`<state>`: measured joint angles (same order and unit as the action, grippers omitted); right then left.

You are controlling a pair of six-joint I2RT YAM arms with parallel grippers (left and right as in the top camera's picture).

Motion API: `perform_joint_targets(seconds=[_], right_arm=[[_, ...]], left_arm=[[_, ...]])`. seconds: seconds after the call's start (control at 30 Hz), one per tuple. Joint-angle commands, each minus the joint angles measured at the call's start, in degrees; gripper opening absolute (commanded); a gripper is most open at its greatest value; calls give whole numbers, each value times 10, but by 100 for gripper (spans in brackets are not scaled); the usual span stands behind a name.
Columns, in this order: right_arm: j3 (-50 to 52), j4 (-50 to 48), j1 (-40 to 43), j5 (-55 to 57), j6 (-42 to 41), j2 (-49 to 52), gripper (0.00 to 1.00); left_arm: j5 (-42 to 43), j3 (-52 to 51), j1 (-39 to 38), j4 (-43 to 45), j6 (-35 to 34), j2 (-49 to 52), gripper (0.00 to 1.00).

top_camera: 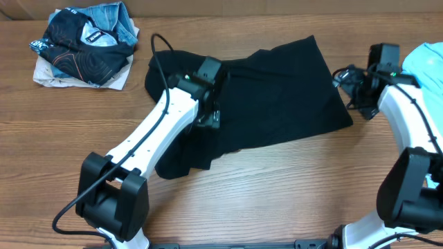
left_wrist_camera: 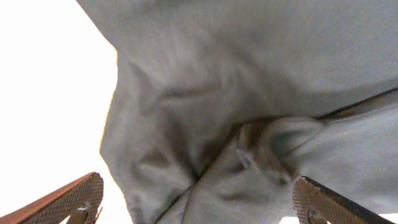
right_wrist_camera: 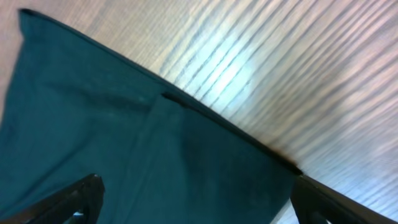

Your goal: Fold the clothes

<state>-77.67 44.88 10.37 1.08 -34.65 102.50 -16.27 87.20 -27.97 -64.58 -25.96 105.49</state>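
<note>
My right gripper needs to pinch the shirt's opposite hem corner [top_camera: 343, 120] while my left gripper draws the heap out, because the black shirt lies bunched under my left gripper.
The large black shirt [top_camera: 277, 97] lies spread and rumpled on the wooden table [top_camera: 277, 200]. My left gripper [top_camera: 208, 114] hangs over its bunched left part. In the left wrist view the jaws [left_wrist_camera: 199, 205] are open wide above wrinkled fabric [left_wrist_camera: 217, 93], which looks washed-out grey. My right gripper [top_camera: 344, 86] is at the shirt's right edge. Its jaws [right_wrist_camera: 196, 199] are open over flat fabric [right_wrist_camera: 124, 143] next to the hem and a corner. A light blue T-shirt [top_camera: 426, 59] lies at the far right, behind the right arm.
A pile of dark, printed and denim garments [top_camera: 86, 45] sits on paper at the back left. Bare wood [right_wrist_camera: 280, 74] shows beyond the shirt's hem in the right wrist view. The arm bases stand at the front edge.
</note>
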Motion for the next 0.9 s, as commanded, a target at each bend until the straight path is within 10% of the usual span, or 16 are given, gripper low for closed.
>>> perform_joint_targets(seconds=[0.0,0.13,0.27,0.47,0.87], right_arm=[[-84,63,6,-4,72,-29,100],[-101,129,5,-10,125,-29,95],[-73,129,5,-12,124,-21,45],[-23,82,5,-14,124,7,17],[5,44,5,-29,124,16,10]], left_arm=[[-9,90,3,-58,-18,-29,100],[49,105,3,-133,-48,-28,100],[54,66,3,-166,-93,-25,98],[56,-32,11,-113,-106,-25,87],[134,-143,118,21,-51,-24,33]])
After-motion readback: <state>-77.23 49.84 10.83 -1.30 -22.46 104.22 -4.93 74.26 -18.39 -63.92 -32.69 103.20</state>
